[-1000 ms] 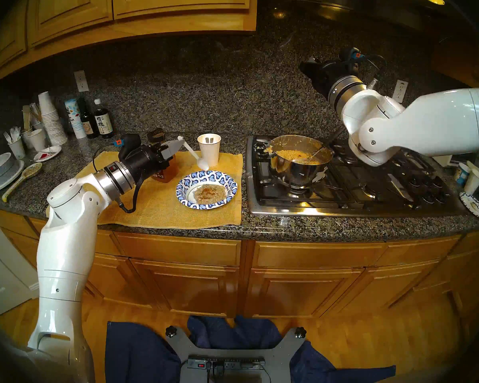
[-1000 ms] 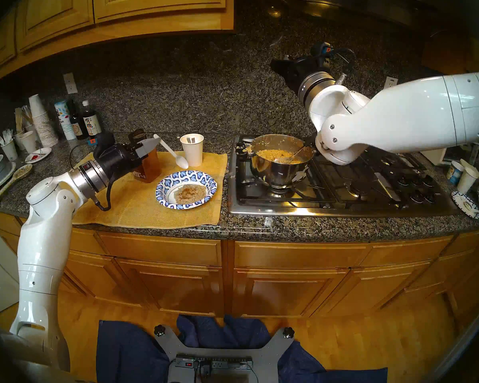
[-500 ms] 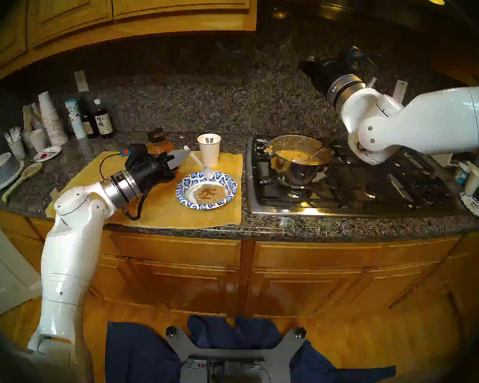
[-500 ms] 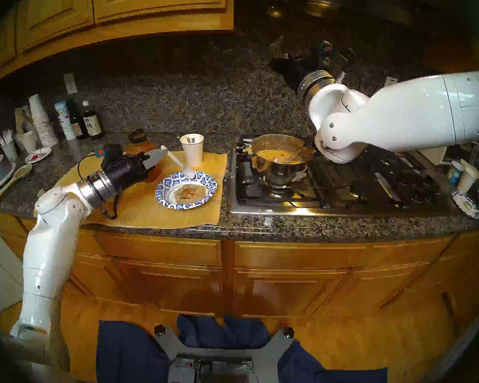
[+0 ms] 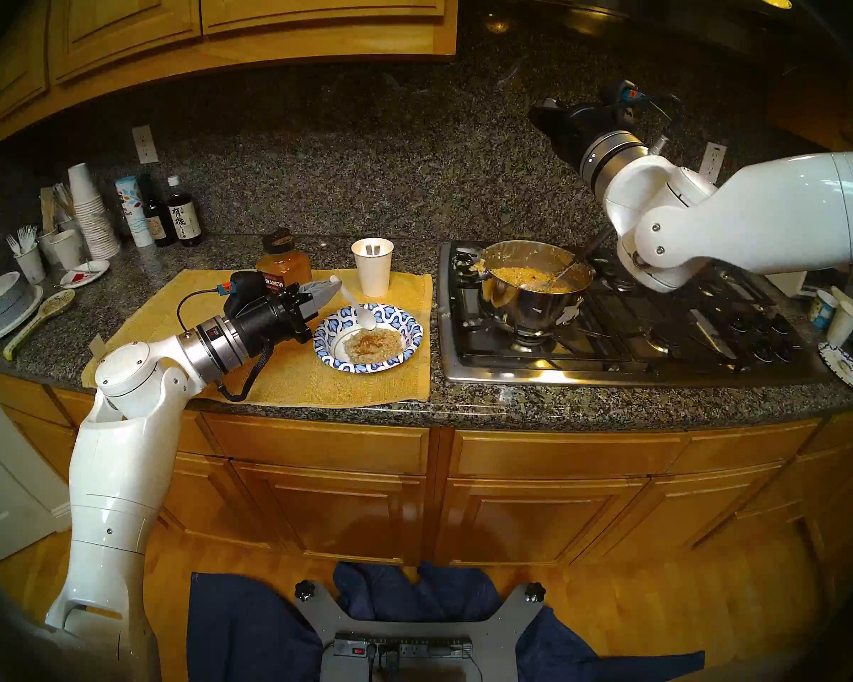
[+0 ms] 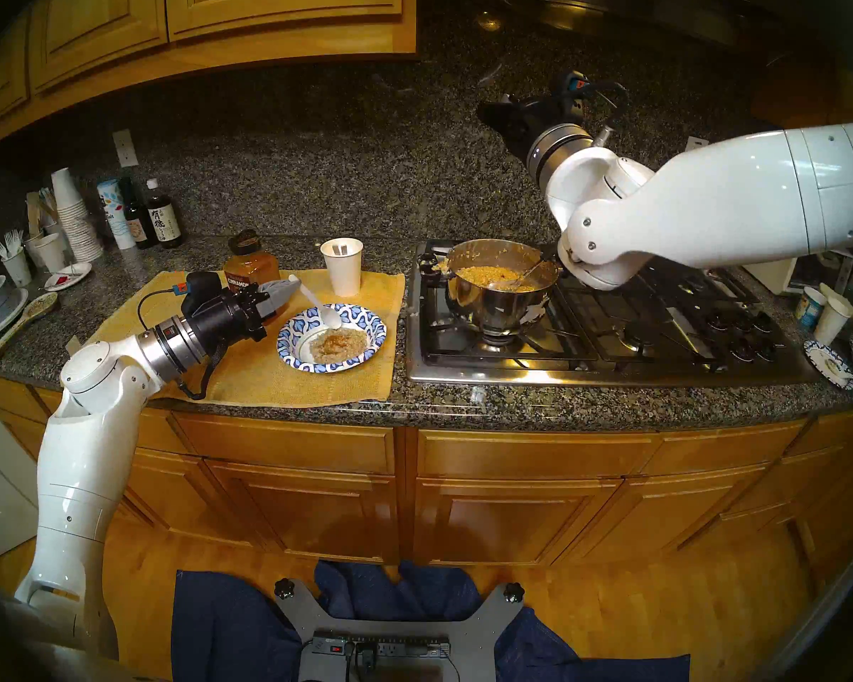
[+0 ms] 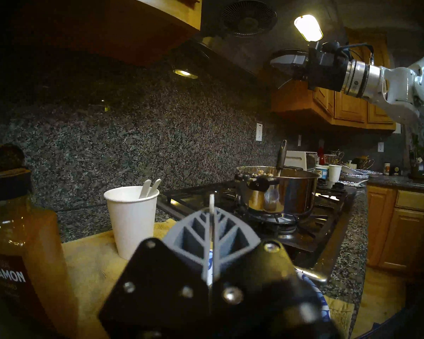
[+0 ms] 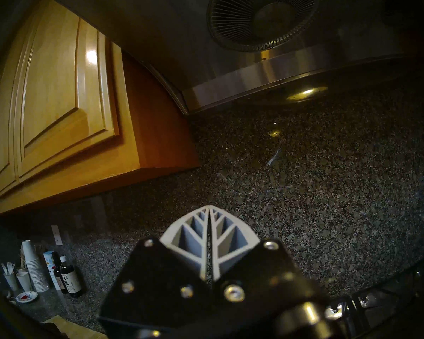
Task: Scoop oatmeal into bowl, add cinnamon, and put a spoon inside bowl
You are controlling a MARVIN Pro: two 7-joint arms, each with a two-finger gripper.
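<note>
My left gripper will release the white plastic spoon on the oatmeal's gripper-side edge inside the blue-and-white bowl point(image 5: 346, 336).
The blue-and-white bowl point(image 5: 368, 339) point(image 6: 332, 338) sits on the yellow mat with oatmeal point(image 5: 373, 344) in its centre, dusted brown on top. My left gripper point(image 5: 335, 286) point(image 6: 294, 286) point(image 7: 211, 210) is shut on the handle of the white plastic spoon point(image 5: 353, 308) point(image 6: 318, 306). The spoon slants down to the right, its scoop over the bowl's far rim and the oatmeal's edge. The cinnamon point(image 5: 282, 267) point(image 7: 15, 245) stands upright just behind the left gripper. My right gripper point(image 5: 538, 116) point(image 8: 209, 208) is shut on nothing, raised near the backsplash above the stove.
A steel pot point(image 5: 535, 292) of oatmeal with a metal serving spoon point(image 5: 547, 281) stands on the stove point(image 5: 611, 341). A white paper cup point(image 5: 373, 266) with two spoons is behind the bowl. Cups, sauce bottles, plates and grey bowls point(image 5: 3, 304) crowd the far left counter.
My left gripper has come down and forward with the spoon, bringing its scoop lower over the bowl. The right arm has barely moved.
</note>
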